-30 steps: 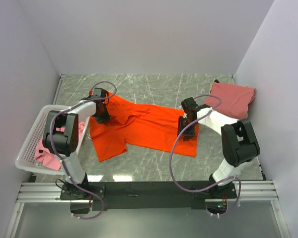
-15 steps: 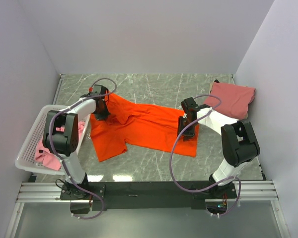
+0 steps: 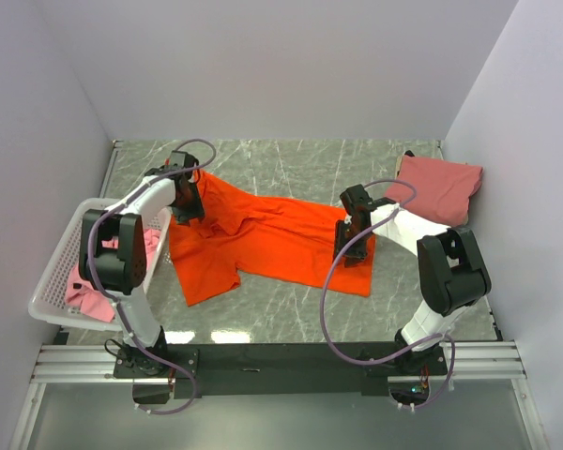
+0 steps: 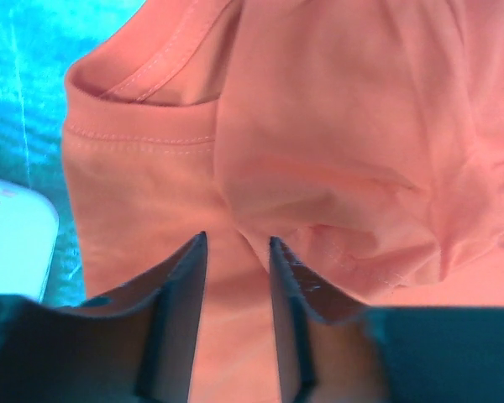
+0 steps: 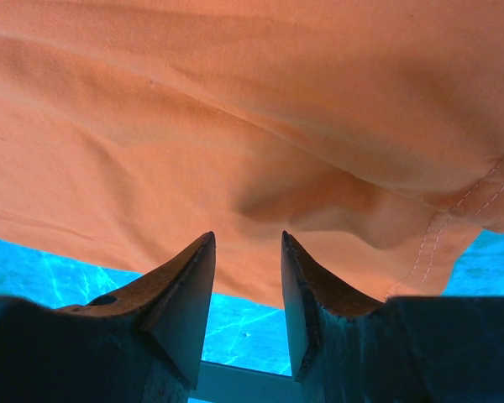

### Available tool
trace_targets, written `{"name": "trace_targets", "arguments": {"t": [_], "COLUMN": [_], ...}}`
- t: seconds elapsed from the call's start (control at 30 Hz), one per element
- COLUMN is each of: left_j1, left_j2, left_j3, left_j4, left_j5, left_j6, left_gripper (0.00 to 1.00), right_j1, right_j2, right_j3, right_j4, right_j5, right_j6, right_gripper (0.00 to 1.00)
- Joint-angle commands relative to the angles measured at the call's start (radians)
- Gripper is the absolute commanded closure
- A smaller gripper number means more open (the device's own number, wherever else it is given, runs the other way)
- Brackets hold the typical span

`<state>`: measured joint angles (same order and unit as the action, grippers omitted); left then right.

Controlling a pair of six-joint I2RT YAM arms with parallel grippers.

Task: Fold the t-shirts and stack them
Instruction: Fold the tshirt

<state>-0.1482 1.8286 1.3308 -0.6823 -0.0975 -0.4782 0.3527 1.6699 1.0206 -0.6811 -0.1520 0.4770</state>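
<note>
The folded-over sleeve of the orange t-shirt lies crumpled, so the robot's left gripper should pinch the sleeve's edge (image 4: pixel 239 225) near the collar and pull it toward the basket to straighten it.
A bright orange t-shirt (image 3: pixel 263 242) lies spread flat across the middle of the table, one sleeve toward the near left. My left gripper (image 3: pixel 189 211) hovers over its far-left shoulder. In the left wrist view that gripper (image 4: pixel 238 239) stands open, with wrinkled orange cloth (image 4: pixel 319 126) under the gap and a ribbed neckline beyond the fingertips, to the upper left. My right gripper (image 3: pixel 349 246) sits over the shirt's right end. Its wrist view shows the right gripper (image 5: pixel 248 237) open just above the orange cloth (image 5: pixel 235 109), near a stitched hem. A salmon-pink t-shirt (image 3: pixel 439 187) lies folded at the far right.
A white perforated basket (image 3: pixel 61 272) stands at the left table edge with a lighter pink t-shirt (image 3: pixel 89 295) inside. Its white rim (image 4: pixel 8 235) shows close beside the left gripper. White walls close in the table on three sides.
The left gripper has moved a little toward the far left along the shirt's shoulder, and the cloth there has shifted slightly. The right arm has not moved.
</note>
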Motion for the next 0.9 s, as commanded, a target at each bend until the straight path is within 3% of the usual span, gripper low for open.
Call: {"name": "trace_targets", "arguments": {"t": [0.0,0.27,0.87], "left_j1": [0.004,-0.013,-0.044], "left_j2": [-0.055,-0.078,0.027], "left_j3": [0.008,-0.053,-0.054], "left_j4": [-0.010,0.047,0.087], "left_j5": [0.005,0.090,0.005], "left_j6": [-0.002,-0.051,-0.043], "left_gripper": [0.55,0.56,0.61], "right_j1": [0.011,0.022,0.026], "right_j2": [-0.027,-0.021,-0.050], "right_j3": [-0.004,0.001,-0.016], "right_j4": [0.000,0.003,-0.011], "right_j5": [-0.004,-0.009,0.005], "right_j6": [-0.011,-0.006,-0.014], "right_gripper": [0.56,0.56,0.56]}}
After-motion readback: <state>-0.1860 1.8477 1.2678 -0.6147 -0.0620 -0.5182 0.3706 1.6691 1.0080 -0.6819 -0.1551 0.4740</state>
